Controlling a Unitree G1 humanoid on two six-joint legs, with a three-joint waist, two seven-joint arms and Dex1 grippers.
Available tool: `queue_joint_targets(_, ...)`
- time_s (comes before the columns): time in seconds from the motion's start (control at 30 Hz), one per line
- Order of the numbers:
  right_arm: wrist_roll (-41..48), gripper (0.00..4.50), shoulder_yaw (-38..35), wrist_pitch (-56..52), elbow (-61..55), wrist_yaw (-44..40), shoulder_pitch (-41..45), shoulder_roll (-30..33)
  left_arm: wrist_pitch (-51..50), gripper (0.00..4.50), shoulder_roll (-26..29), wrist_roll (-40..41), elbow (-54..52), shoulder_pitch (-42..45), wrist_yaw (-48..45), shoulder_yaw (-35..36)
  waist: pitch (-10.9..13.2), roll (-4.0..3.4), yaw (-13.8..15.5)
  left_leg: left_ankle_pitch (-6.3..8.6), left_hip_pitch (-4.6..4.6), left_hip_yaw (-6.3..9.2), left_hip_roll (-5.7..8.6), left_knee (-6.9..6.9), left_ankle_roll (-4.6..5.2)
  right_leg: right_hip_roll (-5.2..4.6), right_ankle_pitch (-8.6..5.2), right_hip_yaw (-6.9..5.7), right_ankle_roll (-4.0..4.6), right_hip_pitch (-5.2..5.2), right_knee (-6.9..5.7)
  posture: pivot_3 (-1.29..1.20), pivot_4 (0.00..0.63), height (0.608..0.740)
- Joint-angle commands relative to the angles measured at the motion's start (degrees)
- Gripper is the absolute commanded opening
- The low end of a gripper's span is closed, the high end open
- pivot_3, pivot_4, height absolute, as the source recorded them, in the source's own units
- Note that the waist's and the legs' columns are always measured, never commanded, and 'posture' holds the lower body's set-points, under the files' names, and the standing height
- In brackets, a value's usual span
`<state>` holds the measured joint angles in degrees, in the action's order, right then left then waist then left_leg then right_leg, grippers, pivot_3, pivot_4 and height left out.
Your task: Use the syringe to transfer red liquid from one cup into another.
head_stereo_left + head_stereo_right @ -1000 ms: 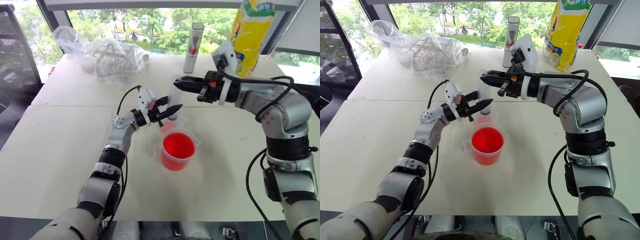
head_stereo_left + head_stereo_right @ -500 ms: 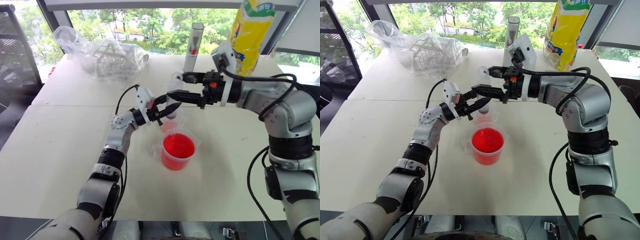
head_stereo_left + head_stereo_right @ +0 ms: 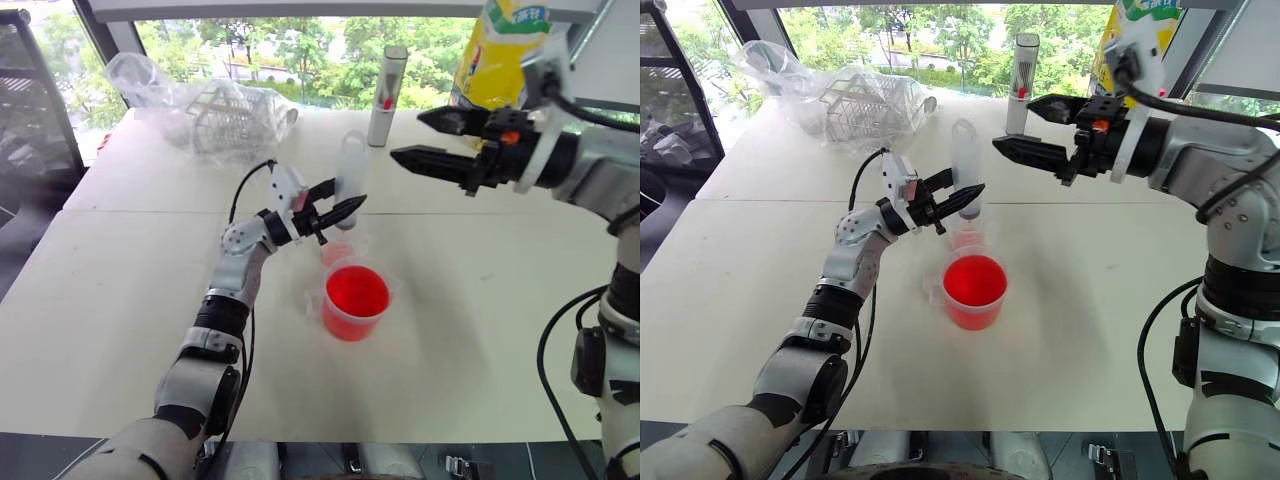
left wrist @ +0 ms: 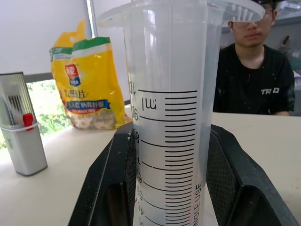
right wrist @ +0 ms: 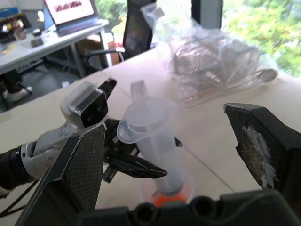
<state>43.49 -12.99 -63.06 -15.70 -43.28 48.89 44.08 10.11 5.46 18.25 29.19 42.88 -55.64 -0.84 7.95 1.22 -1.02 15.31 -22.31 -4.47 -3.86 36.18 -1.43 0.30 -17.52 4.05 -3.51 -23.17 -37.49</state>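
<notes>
My left gripper will let go of the syringe so that it lies flat on the table (image 3: 271, 249) beside the small clear cup, on the side nearer my left arm.
My left gripper (image 3: 340, 210) is shut on the barrel of the syringe (image 3: 350, 168) and holds it upright. The syringe's tip (image 5: 167, 197) points down into the small clear cup (image 3: 340, 250), which shows some red at its bottom. In front of that cup stands the wide handled beaker (image 3: 357, 300), holding bright red liquid (image 3: 974, 280). In the left wrist view the printed barrel (image 4: 169, 117) sits between the two black fingers (image 4: 113, 188). My right gripper (image 3: 408, 137) is open, up and to the right of the syringe, apart from it.
An upright grey tube with a red mark (image 3: 385, 95) and a yellow bag (image 3: 500, 50) stand at the back of the table. A wire basket in a clear plastic bag (image 3: 220, 115) lies back left. A person in a black shirt (image 4: 254, 80) sits beyond the table.
My right gripper has opened, let go of the syringe's top and drawn away up and to the right. The left gripper has lifted the syringe a little.
</notes>
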Motion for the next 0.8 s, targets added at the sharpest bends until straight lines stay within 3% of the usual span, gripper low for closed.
queue_joint_targets(0.03,2.21,4.4,-3.07,-1.6,-3.11,3.1,-1.72,0.01,-6.63,1.42,0.74,4.54,-6.88,0.97,2.98,2.76,0.0,-0.01,-0.04,0.0,0.01,0.01,0.0,0.01,0.0,0.0,0.0,0.0,0.0,0.0,-0.02,0.0,0.15,0.74)
queue_joint_targets(0.23,4.7,4.4,-4.39,-2.81,-5.09,6.72,-4.49,-1.16,-29.91,1.42,5.49,13.09,-19.99,3.96,12.07,6.32,-0.01,-0.02,-0.12,0.0,0.02,0.04,-0.02,0.0,0.0,0.04,0.0,0.0,-0.01,0.0,-0.09,0.0,0.15,0.74)
queue_joint_targets(0.4,6.01,4.4,-4.36,-2.38,-5.75,8.57,-6.48,-2.12,-53.56,1.42,13.81,16.95,-25.88,11.22,21.89,8.54,0.0,-0.02,-0.11,-0.01,0.01,0.06,-0.01,0.03,-0.02,0.02,0.01,-0.02,-0.03,0.0,-0.11,0.0,0.15,0.74)
queue_joint_targets(0.5,6.16,4.4,-3.99,-1.65,-5.81,9.17,-7.52,-2.59,-68.94,1.42,18.0,19.39,-26.13,15.6,26.14,9.22,0.0,-0.02,-0.12,-0.02,0.03,0.06,-0.01,0.02,-0.04,0.0,0.01,-0.01,-0.05,0.01,-0.1,0.0,0.15,0.74)
queue_joint_targets(0.67,6.45,4.4,-3.37,-1.29,-6.0,10.23,-8.3,-3.68,-93.23,1.42,20.02,19.75,-24.09,20.16,34.37,11.73,0.0,-0.01,-0.14,-0.09,0.05,0.06,0.02,0.01,-0.15,0.01,0.01,-0.04,-0.05,0.0,-0.11,0.0,0.15,0.74)
queue_joint_targets(0.8,6.63,4.4,-2.94,-1.13,-6.14,10.74,-8.81,-4.32,-102.43,1.42,20.73,19.36,-22.78,18.45,39.82,11.42,0.0,-0.01,-0.2,-0.12,0.07,0.06,0.03,-0.02,-0.22,0.01,0.01,-0.04,-0.05,-0.01,-0.13,0.0,0.15,0.74)
